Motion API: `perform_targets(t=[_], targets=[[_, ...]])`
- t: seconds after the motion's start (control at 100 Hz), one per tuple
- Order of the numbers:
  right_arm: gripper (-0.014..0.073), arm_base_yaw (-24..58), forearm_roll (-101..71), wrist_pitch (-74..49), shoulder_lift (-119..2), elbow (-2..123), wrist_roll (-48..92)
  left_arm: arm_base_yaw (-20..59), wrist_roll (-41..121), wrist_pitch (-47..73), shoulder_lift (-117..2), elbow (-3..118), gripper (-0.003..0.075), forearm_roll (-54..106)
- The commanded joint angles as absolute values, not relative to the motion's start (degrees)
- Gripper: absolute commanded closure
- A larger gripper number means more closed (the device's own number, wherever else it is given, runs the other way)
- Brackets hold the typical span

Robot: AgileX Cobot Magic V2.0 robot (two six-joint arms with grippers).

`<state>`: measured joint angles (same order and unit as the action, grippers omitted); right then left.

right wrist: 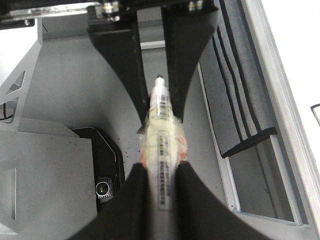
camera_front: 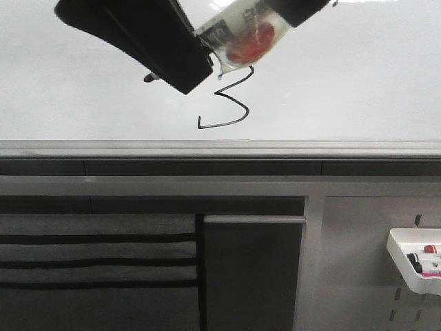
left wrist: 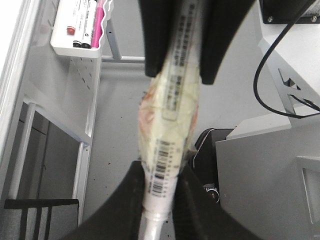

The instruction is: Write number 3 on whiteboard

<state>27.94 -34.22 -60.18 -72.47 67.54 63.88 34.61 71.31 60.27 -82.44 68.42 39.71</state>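
The marker is to be released on the bare whiteboard high (camera_front: 64, 44) above the striped dark panel, beside the 3. I should let go of it there with my left gripper.
The whiteboard (camera_front: 358, 83) fills the upper front view, with a grey rail (camera_front: 220, 148) along its lower edge. The black number 3 (camera_front: 231, 103) is drawn on it, with a long lower hook. A marker (camera_front: 244, 38) wrapped in clear tape, with a red patch, is held just above the 3 by both grippers. My left gripper (camera_front: 200, 62) is shut on one end of the marker (left wrist: 167, 115). My right gripper (camera_front: 289, 14) is shut on the other end of the marker (right wrist: 162, 145). Each wrist view shows the other arm's fingers (left wrist: 220, 45) (right wrist: 127, 70) round the marker.
A white tray (camera_front: 403, 252) with several markers hangs on the grey pegboard at the lower right, and shows in the left wrist view (left wrist: 60, 47). Dark panels and grey shelves lie under the rail. A black camera unit (right wrist: 102, 187) sits on the grey base below.
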Motion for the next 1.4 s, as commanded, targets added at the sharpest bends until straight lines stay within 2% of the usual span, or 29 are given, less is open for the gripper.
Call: perform_targets(t=[0.0, 0.09, 0.18, 0.24, 0.33, 0.37, 0.58, 0.76, 0.92, 1.06, 1.39], targets=[[0.0628, 28.1, -36.7, -58.8, -70.8, 68.9, 64.5, 35.1, 70.8, 59.2, -80.9, 70.4, 0.0738, 42.9], [0.0585, 28.1, -36.7, -58.8, -70.8, 68.9, 64.5, 35.1, 70.8, 59.2, -80.9, 70.4, 0.0738, 42.9], [0.0454, 27.5, -36.7, -58.3, -70.8, 68.9, 64.4, 35.0, 70.8, 59.0, -80.9, 70.4, 0.0738, 42.2], [0.0335, 26.5, -36.6, -57.3, -70.7, 69.2, 62.6, 34.5, 70.4, 58.5, -81.0, 70.4, 0.0738, 40.4], [0.0227, 23.1, -35.9, -57.2, -69.8, 70.5, 58.7, 32.3, 66.7, 55.7, -81.0, 70.4, 0.0738, 37.7], [0.0209, 21.0, -35.8, -57.2, -69.0, 71.0, 57.3, 30.6, 65.0, 53.8, -81.0, 70.4, 0.0738, 36.8], [0.0209, 12.0, -35.8, -57.8, -65.5, 71.2, 54.9, 18.9, 57.5, 46.3, -81.0, 66.1, 0.0738, 38.4], [0.0209, 10.1, -35.8, -60.0, -65.4, 71.2, 54.8, 10.9, 56.6, 32.3, -81.0, 58.9, 0.0738, 49.0], [0.0209, 10.1, -35.8, -60.1, -65.4, 71.2, 54.4, 11.2, 56.9, 18.6, -81.2, 55.8, 0.0738, 54.0], [0.0209, 10.1, -35.8, -60.1, -65.4, 71.2, 54.3, 11.4, 56.9, 12.4, -82.8, 55.6, 0.0738, 56.2], [0.0209, 10.1, -35.8, -60.1, -65.4, 71.2, 54.3, 11.4, 56.9, 11.5, -83.9, 55.6, 0.0734, 58.6]])
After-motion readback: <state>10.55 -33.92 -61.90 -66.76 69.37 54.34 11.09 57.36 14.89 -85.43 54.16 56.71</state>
